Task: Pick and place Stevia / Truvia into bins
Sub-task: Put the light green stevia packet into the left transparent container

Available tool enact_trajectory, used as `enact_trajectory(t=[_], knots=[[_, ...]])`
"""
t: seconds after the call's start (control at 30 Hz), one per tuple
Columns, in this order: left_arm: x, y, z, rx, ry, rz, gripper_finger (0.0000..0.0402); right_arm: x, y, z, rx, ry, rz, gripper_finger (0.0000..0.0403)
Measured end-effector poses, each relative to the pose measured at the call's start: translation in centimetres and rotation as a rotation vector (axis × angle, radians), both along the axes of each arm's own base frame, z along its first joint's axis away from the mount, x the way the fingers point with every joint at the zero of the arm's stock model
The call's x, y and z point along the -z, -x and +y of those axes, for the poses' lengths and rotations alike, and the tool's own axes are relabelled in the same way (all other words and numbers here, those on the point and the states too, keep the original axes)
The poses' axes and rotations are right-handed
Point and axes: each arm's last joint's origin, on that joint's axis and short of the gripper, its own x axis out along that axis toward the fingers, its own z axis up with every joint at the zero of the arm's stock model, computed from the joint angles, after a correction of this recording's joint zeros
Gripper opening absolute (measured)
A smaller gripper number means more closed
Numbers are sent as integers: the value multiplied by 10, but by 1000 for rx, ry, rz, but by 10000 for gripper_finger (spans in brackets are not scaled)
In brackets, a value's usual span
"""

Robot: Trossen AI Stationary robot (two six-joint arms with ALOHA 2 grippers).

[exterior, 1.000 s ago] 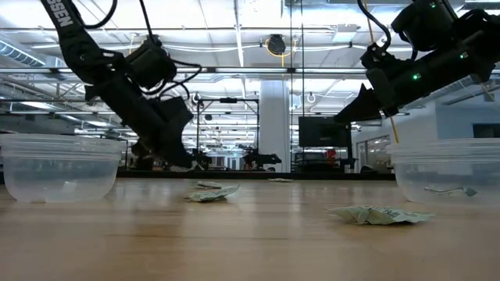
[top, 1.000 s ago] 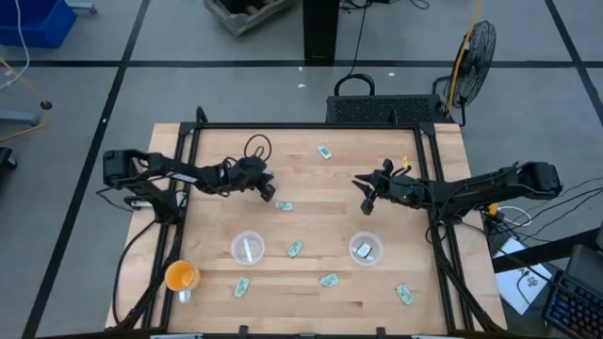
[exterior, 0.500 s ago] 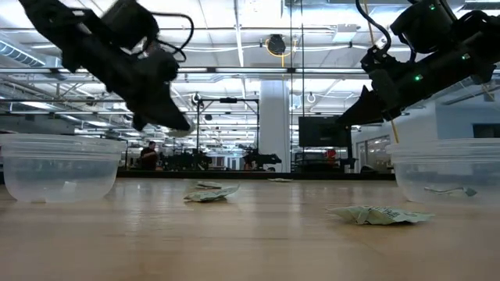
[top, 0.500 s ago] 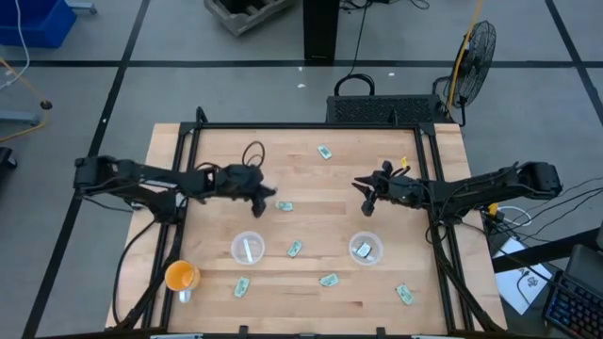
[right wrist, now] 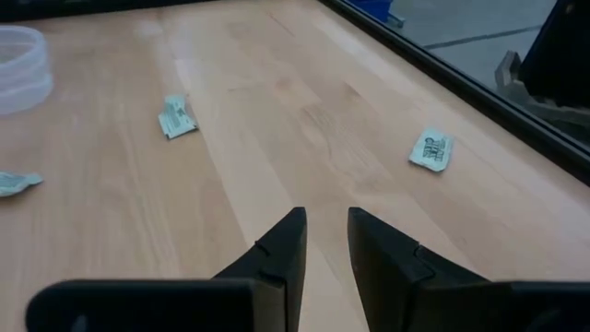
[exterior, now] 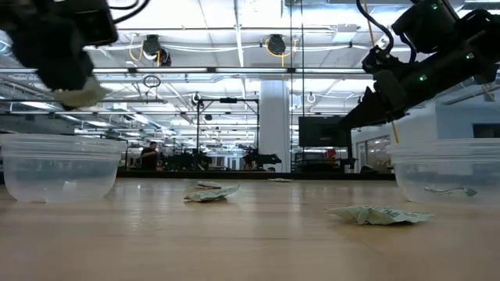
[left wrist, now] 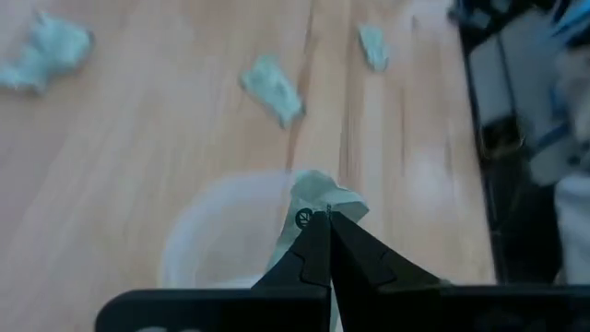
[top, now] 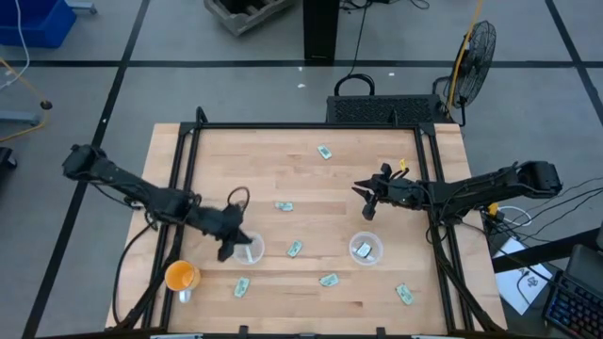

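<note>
I need to use my left gripper to drop the pale green Stevia packet inside the clear bin [top: 249, 249] [left wrist: 251, 247] that is nearest the orange cup.
My left gripper [top: 229, 249] hovers over the near-left rim of the left clear bin [top: 252, 250], shut on a pale green Stevia packet [left wrist: 323, 197]. The low view shows the packet [exterior: 78, 95] high above that bin [exterior: 61, 168]. The bin holds a white packet. The right bin [top: 365, 249] holds one too. My right gripper [right wrist: 324, 221] hangs open over bare wood at the table's middle right [top: 367, 193], nothing between its fingers. Several more packets lie flat on the wood, such as one [top: 284, 206] at the centre and one [top: 295, 249] between the bins. My left gripper pinches the packet's near edge [left wrist: 313, 210] between its two fingertips. The rest of the packet sticks out past the tips. The fingers slant down toward the table's right side. The packet is lifted clear, above the bin [left wrist: 212, 244].
An orange cup [top: 181, 276] stands at the near left corner. Loose packets lie at the far middle [top: 325, 152] and along the near edge [top: 241, 287], [top: 328, 280], [top: 405, 295]. A black frame [top: 188, 160] borders the table's left, far and right sides.
My left gripper has risen from low over the table's centre and swung toward the near left, ending above the left bin. It stayed shut, and the packet went up with it, clear of the wood.
</note>
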Motion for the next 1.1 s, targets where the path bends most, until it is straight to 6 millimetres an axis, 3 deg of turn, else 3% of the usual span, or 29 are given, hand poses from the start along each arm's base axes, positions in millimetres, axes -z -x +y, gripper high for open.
enact_trajectory(t=[0.17,0.5,0.97,1.1], knots=[[16,5,-15,-34,-70,98,5,0,0,0,1,1,2,75],[44,-8,-21,-92,-112,203,4,0,0,0,1,1,4,75],[59,-17,-21,-119,-82,261,4,0,0,0,1,1,5,75],[58,-19,-22,-111,-72,230,25,0,0,0,1,1,5,75]])
